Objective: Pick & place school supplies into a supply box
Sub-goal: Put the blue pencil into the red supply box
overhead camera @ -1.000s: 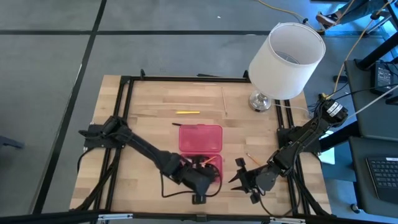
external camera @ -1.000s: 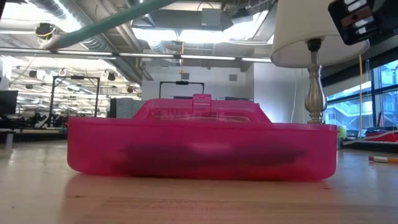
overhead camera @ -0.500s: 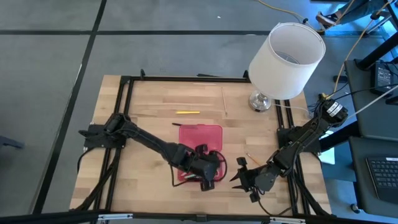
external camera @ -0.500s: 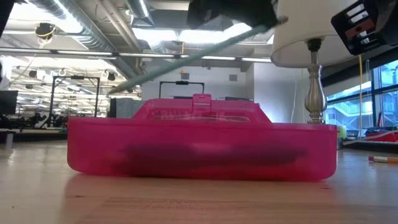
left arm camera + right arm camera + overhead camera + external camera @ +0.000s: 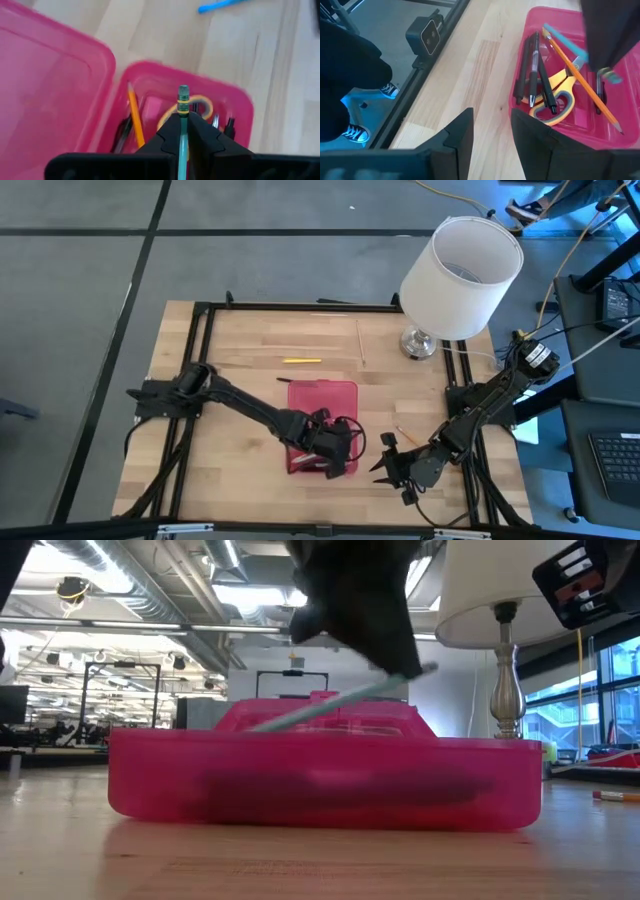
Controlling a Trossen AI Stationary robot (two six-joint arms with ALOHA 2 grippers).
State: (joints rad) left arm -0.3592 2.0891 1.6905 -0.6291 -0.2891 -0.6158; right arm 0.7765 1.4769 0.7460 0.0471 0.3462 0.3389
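Observation:
My left gripper is to release the green pencil in the pink supply box (image 5: 326, 449) (image 5: 153, 140), between the orange pencil and the scissors.
The pink supply box (image 5: 322, 402) lies open mid-table. Its tray (image 5: 560, 130) holds black pens (image 5: 536, 75), an orange pencil (image 5: 580, 82) and yellow-handled scissors (image 5: 555, 109). My left gripper (image 5: 335, 448) hangs over the tray's near part, shut on a green pencil (image 5: 330, 708). In the low view the pencil slants down across the box's top. My right gripper (image 5: 390, 465) waits to the right of the box, near the table's front edge. Its fingers (image 5: 462, 132) are open with nothing between them. My left gripper pinches the green pencil between its two fingers, just behind the eraser end (image 5: 183, 106), which pokes out past the fingertips. The fingers slant down from above, from the table's near-left. The pencil is clear of the table, tilted, its long part dropping toward the tray (image 5: 150, 85).
On the bare wood lie a yellow pencil (image 5: 301, 361) beyond the box, an orange pencil (image 5: 404, 434) by my right gripper, and a blue pen (image 5: 220, 5). A lamp with a white shade (image 5: 462, 275) stands far right. Black frame rails (image 5: 205, 370) border the tabletop.
My left gripper has come down and moved from the table's near edge toward the box, rolling a little, still shut on the green pencil. The pencil has sunk from high in front of the box until it slants across the box's top.

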